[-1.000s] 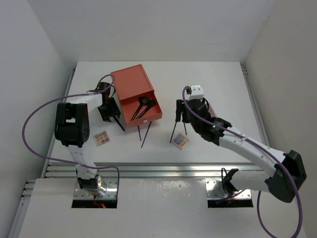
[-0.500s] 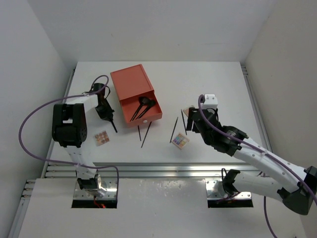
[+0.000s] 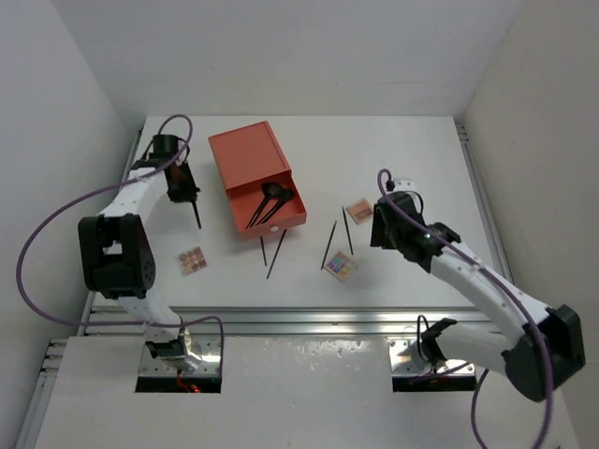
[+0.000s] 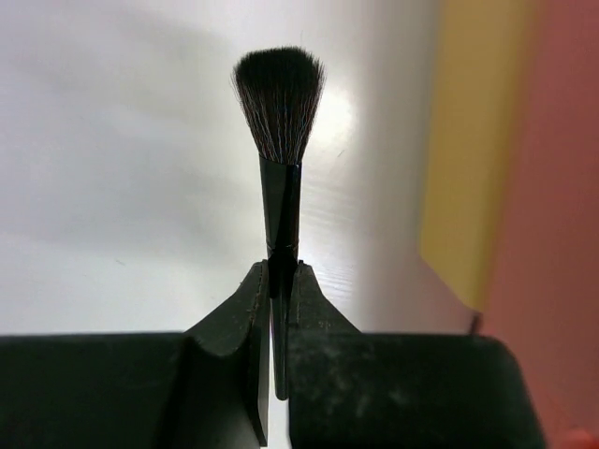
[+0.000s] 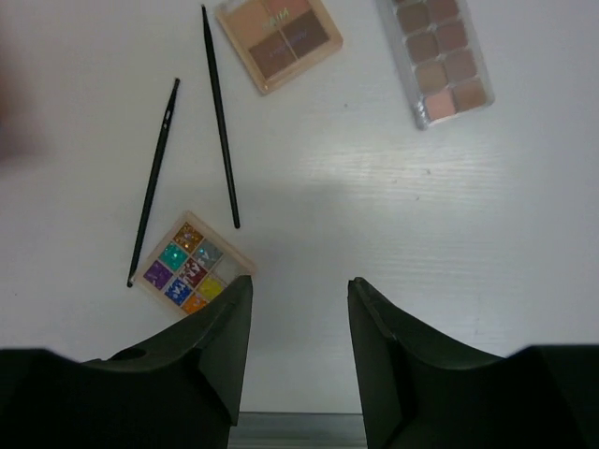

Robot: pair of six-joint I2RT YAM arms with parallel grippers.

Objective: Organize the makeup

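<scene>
My left gripper is going to release the black brush in the open drawer (image 3: pixel 268 208), between the two brushes that lie there.
My left gripper (image 3: pixel 183 190) is shut on a black brush (image 4: pixel 281 122), held left of the orange drawer box (image 3: pixel 251 168); the brush handle sticks out below it (image 3: pixel 196 215). The open drawer holds a few black brushes (image 3: pixel 271 198). My right gripper (image 5: pixel 299 299) is open and empty, above bare table right of a multicoloured palette (image 5: pixel 192 263). Two thin black sticks (image 5: pixel 153 183) (image 5: pixel 220 117), a brown palette (image 5: pixel 280 36) and a long pink-brown palette (image 5: pixel 436 56) lie beyond it. Two more sticks (image 3: pixel 271 253) lie in front of the drawer. A small pink-brown palette (image 3: pixel 193 260) lies at the near left.
The box's orange top (image 4: pixel 552 234) and yellow outer side (image 4: pixel 473 140) stand close to the right of the held brush. White walls surround the table, and a metal rail (image 3: pixel 299 318) runs along its near edge.
My left gripper has carried the brush back and to the left, away from the drawer. My right gripper has drawn back to the right, away from the two sticks.
</scene>
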